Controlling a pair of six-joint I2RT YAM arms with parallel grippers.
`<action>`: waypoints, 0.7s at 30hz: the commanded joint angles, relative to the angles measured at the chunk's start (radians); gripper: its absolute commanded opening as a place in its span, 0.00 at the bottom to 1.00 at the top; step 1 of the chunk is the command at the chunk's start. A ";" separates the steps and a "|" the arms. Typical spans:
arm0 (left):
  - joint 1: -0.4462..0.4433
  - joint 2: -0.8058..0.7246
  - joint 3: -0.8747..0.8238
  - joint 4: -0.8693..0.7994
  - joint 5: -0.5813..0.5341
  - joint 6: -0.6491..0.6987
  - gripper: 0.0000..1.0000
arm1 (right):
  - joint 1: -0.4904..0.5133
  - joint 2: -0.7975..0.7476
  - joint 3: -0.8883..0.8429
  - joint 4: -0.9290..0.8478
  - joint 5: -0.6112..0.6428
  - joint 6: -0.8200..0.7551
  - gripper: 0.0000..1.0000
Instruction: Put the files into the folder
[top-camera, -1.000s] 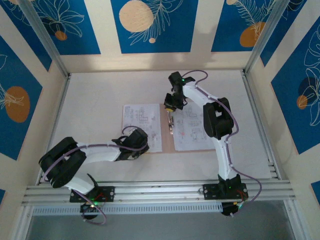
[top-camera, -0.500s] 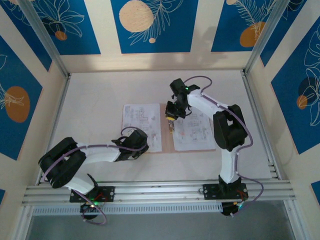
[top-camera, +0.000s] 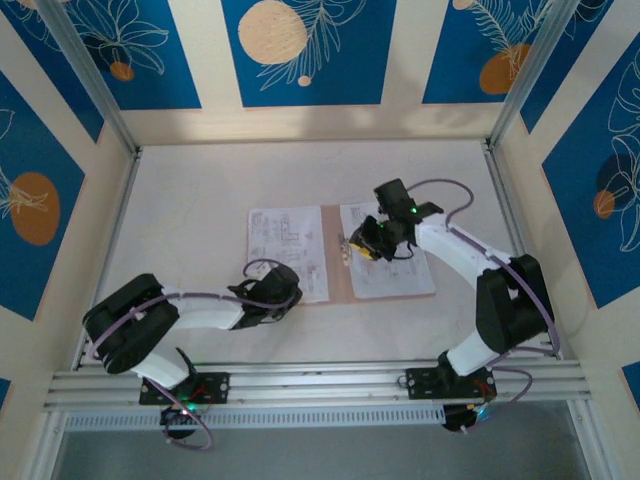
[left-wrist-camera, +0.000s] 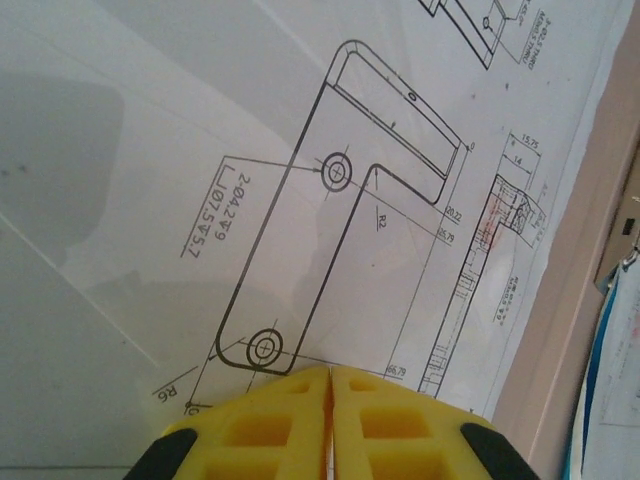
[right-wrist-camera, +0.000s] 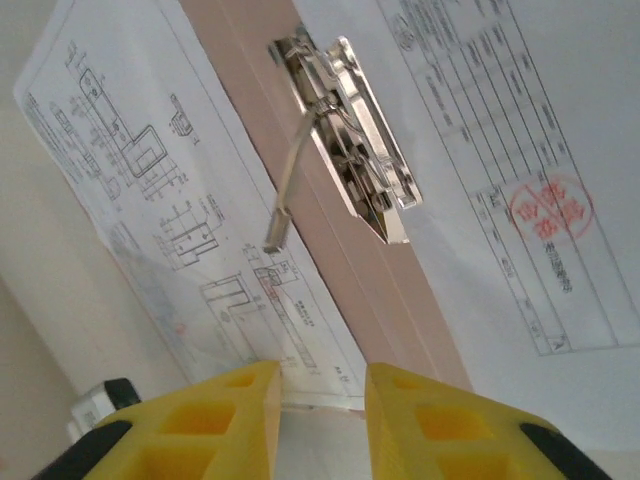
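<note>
Next, I grab the lever's tip (right-wrist-camera: 277, 236) and swing it closed, as the clip's lever sticks out across the spine strip, clear of the open fingertips of my right gripper.
The pinkish-brown folder (top-camera: 336, 282) lies open and flat mid-table, with a metal clip (right-wrist-camera: 350, 140) on its spine strip (right-wrist-camera: 345, 270). One white printed file sheet (top-camera: 288, 245) covers its left half and another (top-camera: 395, 268) covers its right half. In the left wrist view a thin blue edge (left-wrist-camera: 588, 415) shows beside the folder strip (left-wrist-camera: 570, 340). My left gripper (left-wrist-camera: 330, 372) is shut, its tips down on the lower part of the left sheet (left-wrist-camera: 340, 190). My right gripper (right-wrist-camera: 322, 378) hovers near the clip, jaws open with nothing between them.
The white table (top-camera: 190, 220) is boxed in by an aluminium frame with blue patterned walls behind it. The clip's thin wire lever (right-wrist-camera: 285, 190) sticks out over the left sheet. A rail (top-camera: 320, 380) carrying both arm bases runs along the near edge.
My right gripper has let go and opened, drawing back from the clip toward the right as its arm swung right. The left gripper has stayed put on the left sheet.
</note>
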 joint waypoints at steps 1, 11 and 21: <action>-0.045 0.060 -0.018 -0.019 -0.031 -0.093 0.09 | -0.021 -0.054 -0.093 0.161 -0.092 0.181 0.33; -0.080 0.072 -0.013 -0.001 -0.074 -0.142 0.08 | -0.033 -0.008 -0.128 0.306 -0.124 0.328 0.35; -0.081 0.077 -0.016 0.009 -0.070 -0.137 0.08 | -0.002 0.080 -0.109 0.369 -0.116 0.394 0.34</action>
